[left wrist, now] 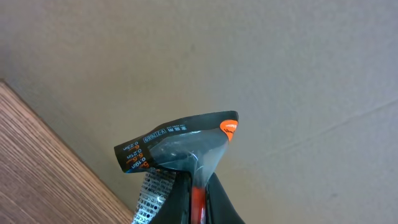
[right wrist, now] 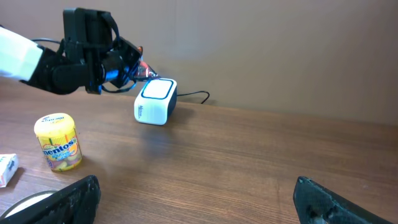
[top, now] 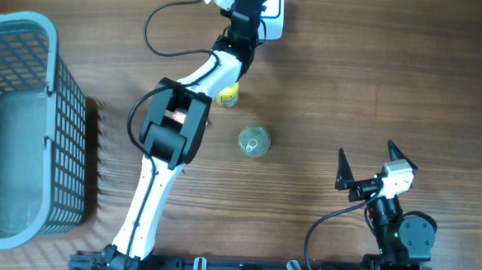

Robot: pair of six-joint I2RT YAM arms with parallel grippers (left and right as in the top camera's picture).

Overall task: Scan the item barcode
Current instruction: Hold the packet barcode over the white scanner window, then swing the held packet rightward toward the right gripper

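Note:
I will let go of the packet with my left gripper on the bare table (top: 359, 136) just beyond the open fingertips of my right gripper.
My left gripper (left wrist: 198, 186) is shut on the item, a dark see-through packet (left wrist: 180, 146) with an orange tip and white printed text. The packet sticks out ahead of the jaws toward a beige wall. In the overhead view the left arm reaches to the far edge, with the left gripper (top: 260, 0) over the white scanner box (top: 273, 19). In the right wrist view the packet (right wrist: 144, 67) hangs just above the scanner (right wrist: 155, 101). No barcode can be made out. My right gripper (top: 367, 154) rests at the near right, open and empty, its fingertips (right wrist: 74, 199) far apart.
A grey mesh basket (top: 63, 68) stands at the left edge. A yellow Mentos jar (top: 227, 94) stands beside the left forearm, and a clear round container (top: 254, 141) sits nearer the middle. A small white box (right wrist: 5, 169) lies by the jar (right wrist: 58, 142). A black cable (top: 160, 23) loops behind the scanner.

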